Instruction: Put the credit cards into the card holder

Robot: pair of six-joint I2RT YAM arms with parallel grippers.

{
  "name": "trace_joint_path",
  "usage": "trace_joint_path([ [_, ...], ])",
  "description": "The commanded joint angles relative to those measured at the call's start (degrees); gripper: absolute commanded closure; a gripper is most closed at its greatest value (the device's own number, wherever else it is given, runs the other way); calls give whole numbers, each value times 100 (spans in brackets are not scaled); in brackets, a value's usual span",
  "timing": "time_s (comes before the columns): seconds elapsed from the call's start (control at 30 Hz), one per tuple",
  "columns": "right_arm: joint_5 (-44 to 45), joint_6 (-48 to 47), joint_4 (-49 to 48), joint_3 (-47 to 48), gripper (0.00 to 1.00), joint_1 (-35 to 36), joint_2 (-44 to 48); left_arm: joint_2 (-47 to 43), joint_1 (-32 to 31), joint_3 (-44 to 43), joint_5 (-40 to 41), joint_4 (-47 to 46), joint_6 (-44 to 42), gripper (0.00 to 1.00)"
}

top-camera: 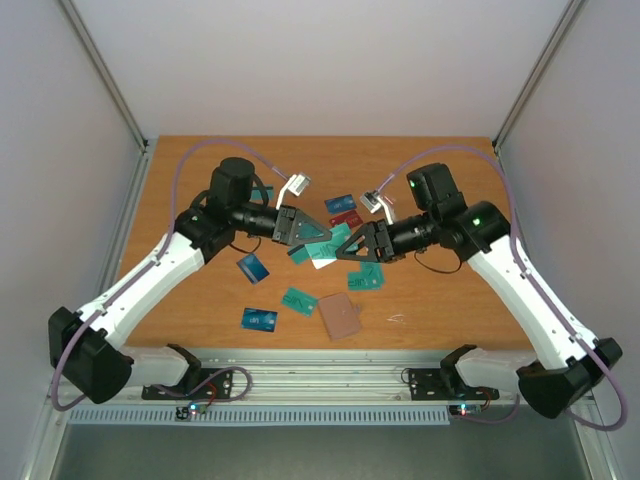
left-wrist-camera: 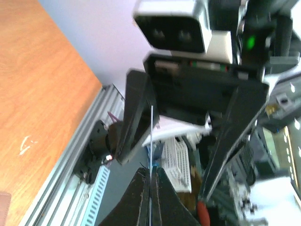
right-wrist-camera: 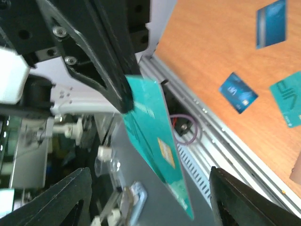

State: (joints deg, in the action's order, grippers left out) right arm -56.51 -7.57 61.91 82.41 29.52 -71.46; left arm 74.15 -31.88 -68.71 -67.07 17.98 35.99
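The teal credit card is held by my left gripper, and my right gripper needs to close on the loose end (top-camera: 346,238) (right-wrist-camera: 180,194) of that card so that I can take it over.
My left gripper (top-camera: 316,234) is shut on a teal credit card (top-camera: 328,240) and holds it above the middle of the table. That card shows edge-on between the shut fingers in the left wrist view (left-wrist-camera: 151,141). My right gripper (top-camera: 347,246) faces it, open, its jaws either side of the card's free end (right-wrist-camera: 157,146) without touching it. The brownish-tan card holder (top-camera: 340,316) lies flat near the front edge. Loose cards lie around: blue ones (top-camera: 253,267) (top-camera: 259,318) (top-camera: 339,204), a red one (top-camera: 346,218), teal ones (top-camera: 299,301) (top-camera: 366,277).
A white shine lies on the held teal card (top-camera: 321,262). The metal rail (top-camera: 320,365) runs along the table's front edge. Grey walls stand on both sides and at the back.
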Motion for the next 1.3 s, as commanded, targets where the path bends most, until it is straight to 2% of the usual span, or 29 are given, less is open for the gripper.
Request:
trace_joint_path([
  [0.0, 798, 2229, -2286, -907, 30, -25, 683, -247, 24, 201, 1168, -1459, 1385, 100],
  [0.17, 1294, 3800, -4243, -1881, 31, -17, 1026, -420, 15, 510, 2279, -2192, 2251, 100],
  [0.37, 1764, 3921, -4509, -1813, 35, -8, 931, -419, -28, 687, 2637, -2628, 2771, 100],
  [0.5, 1846, 4144, -4995, -1746, 42, -12, 788, -466, -57, 750, 2812, -2727, 2905, 100],
  [0.57, 1871, 4242, -5106, -1685, 53, -8, 717, -515, -63, 788, 2945, -2782, 2998, 100],
  [0.73, 1802, 4332, -5266, -1582, 68, -8, 591, -585, -89, 838, 3183, -2780, 3101, 100],
  [0.93, 1728, 4412, -5448, -1501, 77, -7, 446, -559, -161, 920, 3301, -2834, 3172, 100],
  [1.1, 1693, 4365, -5422, -1482, 92, -12, 411, -481, -269, 935, 3398, -2900, 3234, 100],
  [1.23, 1734, 4174, -5010, -1419, 94, -13, 504, -509, -300, 1051, 3472, -2846, 3198, 99],
  [1.27, 1756, 4082, -4813, -1394, 95, -8, 534, -503, -301, 1091, 3460, -2826, 3183, 94],
])
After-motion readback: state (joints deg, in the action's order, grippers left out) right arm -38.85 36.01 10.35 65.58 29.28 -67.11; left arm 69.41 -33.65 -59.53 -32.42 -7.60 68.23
